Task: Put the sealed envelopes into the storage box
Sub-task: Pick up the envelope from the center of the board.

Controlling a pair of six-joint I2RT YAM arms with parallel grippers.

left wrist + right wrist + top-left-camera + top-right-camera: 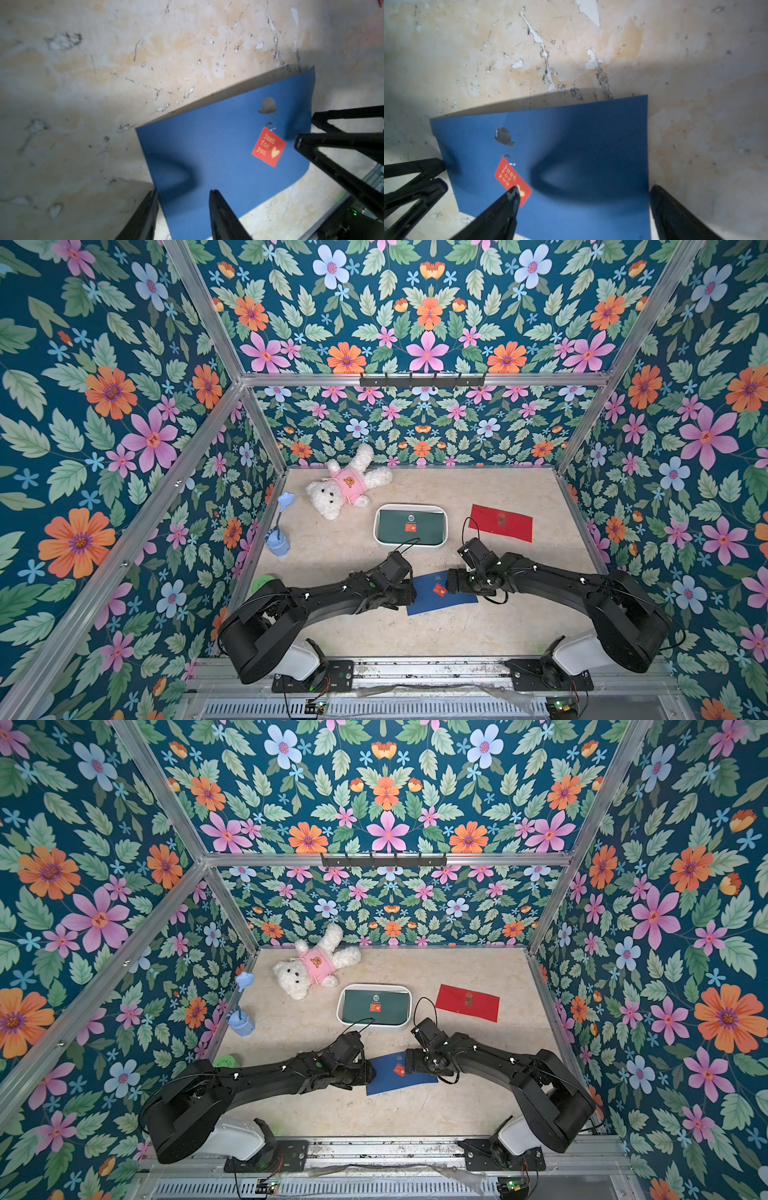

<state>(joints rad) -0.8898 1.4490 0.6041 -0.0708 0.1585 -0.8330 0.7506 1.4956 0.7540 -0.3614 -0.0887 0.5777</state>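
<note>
Next, my left gripper grips the middle of the navy envelope's long edge (436,573) (263,86) that faces the storage box, next to the red sticker.
A navy envelope (428,600) (390,1078) with a red sticker lies on the table at the front centre, between my two grippers. My left gripper (409,593) (184,197) stands open at its left end, one finger over the paper and one beside it. At the envelope's right end, my right gripper (451,585) (585,190) is wide open, one fingertip over the sticker. The paper (218,145) (571,128) bows up slightly. A dark green envelope (409,526) (376,1004) lies in the white storage box (376,526) (338,1006). A red envelope (500,522) (467,1002) lies to the box's right.
A white teddy bear in a pink shirt (345,489) lies at the back left. A small blue cup with a flower (277,543) stands by the left wall, with a green round thing (262,583) nearer the front. Flowered walls enclose the table on three sides.
</note>
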